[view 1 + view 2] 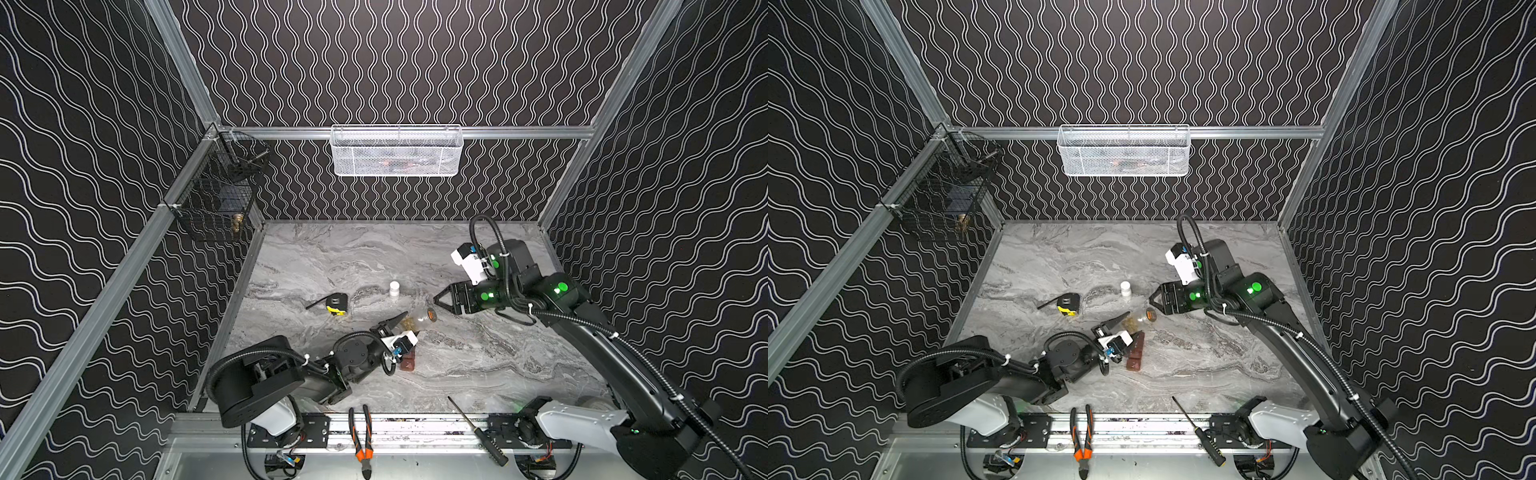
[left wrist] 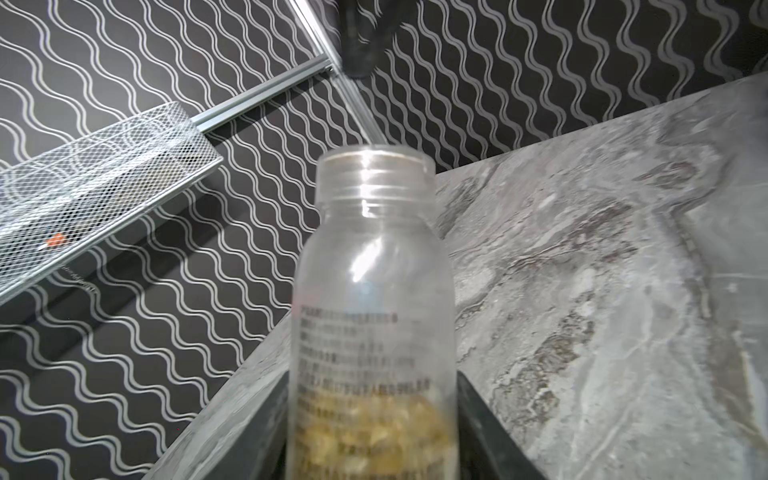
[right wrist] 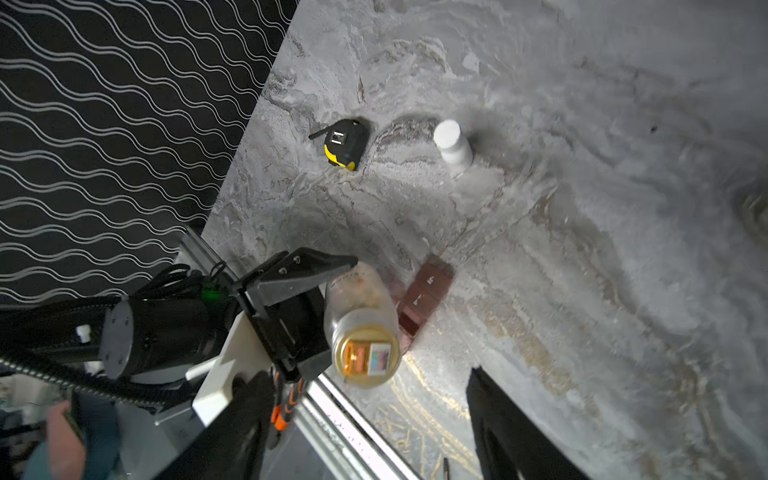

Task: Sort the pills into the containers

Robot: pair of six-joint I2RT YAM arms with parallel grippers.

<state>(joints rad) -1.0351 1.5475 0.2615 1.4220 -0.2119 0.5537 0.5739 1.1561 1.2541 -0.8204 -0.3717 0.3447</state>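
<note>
I can see a cap closing the bottle's opening, so next I grip the cap [image 1: 432, 314] with my right gripper and twist it off while my left gripper keeps the bottle steady.
My left gripper [image 1: 406, 322] is shut on a clear plastic bottle [image 2: 374, 257], which lies nearly level above the table. Yellow pills [image 2: 374, 432] fill its lower part, and its mouth is closed by a cap, its printed top showing in the right wrist view. My right gripper [image 1: 435, 299] is open and empty, its tips just right of the bottle mouth [image 1: 430, 314]. In the right wrist view its two dark fingers [image 3: 498, 415] stand wide apart on either side of the bottle [image 3: 361, 316]. The containers [image 1: 409, 361], a reddish-brown strip with one lid open, lie flat under the left wrist, also shown in the right wrist view [image 3: 424, 295].
A small white cylinder [image 1: 394, 289] stands behind the bottle, with a black-and-yellow tape measure [image 1: 337, 303] to its left. Orange-handled pliers [image 1: 360, 436] and a screwdriver [image 1: 478, 432] lie at the front rail. A white mesh basket [image 1: 397, 150] and a black wire basket [image 1: 220, 191] hang on the walls.
</note>
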